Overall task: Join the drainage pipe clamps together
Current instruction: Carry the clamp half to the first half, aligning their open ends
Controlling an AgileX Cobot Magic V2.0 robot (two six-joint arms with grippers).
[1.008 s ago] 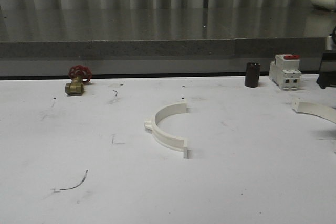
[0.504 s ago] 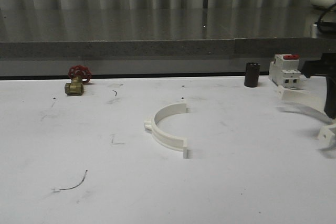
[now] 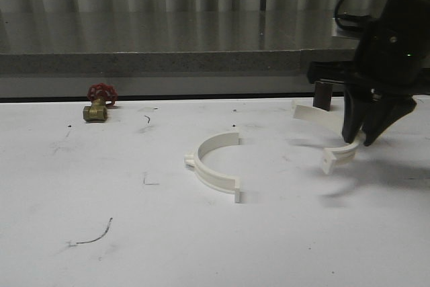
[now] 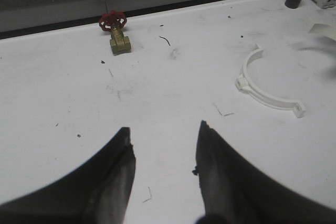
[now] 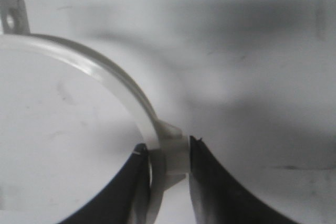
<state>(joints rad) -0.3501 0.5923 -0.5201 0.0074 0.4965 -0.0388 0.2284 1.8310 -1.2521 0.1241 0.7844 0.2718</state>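
Next, I let go of the second clamp half with my right gripper on the table [image 3: 273,162], against the open side of the lying clamp half.
One white drainage pipe clamp half [image 3: 213,169] lies flat on the white table near the middle, its open side facing right; the left wrist view has it as well [image 4: 268,90]. The second clamp half [image 3: 332,136] hangs above the table at the right, held in the air. My right gripper [image 3: 361,140] is shut on its band at the middle boss [image 5: 170,153], and the arc runs away to an end tab with a hole [image 5: 13,17]. My left gripper [image 4: 164,132] is open over bare table, well short of the lying clamp.
A brass valve with a red handwheel [image 3: 98,102] sits at the back left. A dark cylinder [image 3: 323,95] stands at the back right, partly behind the right arm. A grey raised ledge [image 3: 201,58] borders the far side of the table.
The right arm has come in from the right edge, carrying the second clamp half leftward and lifted toward the lying one. The lying clamp has not moved.
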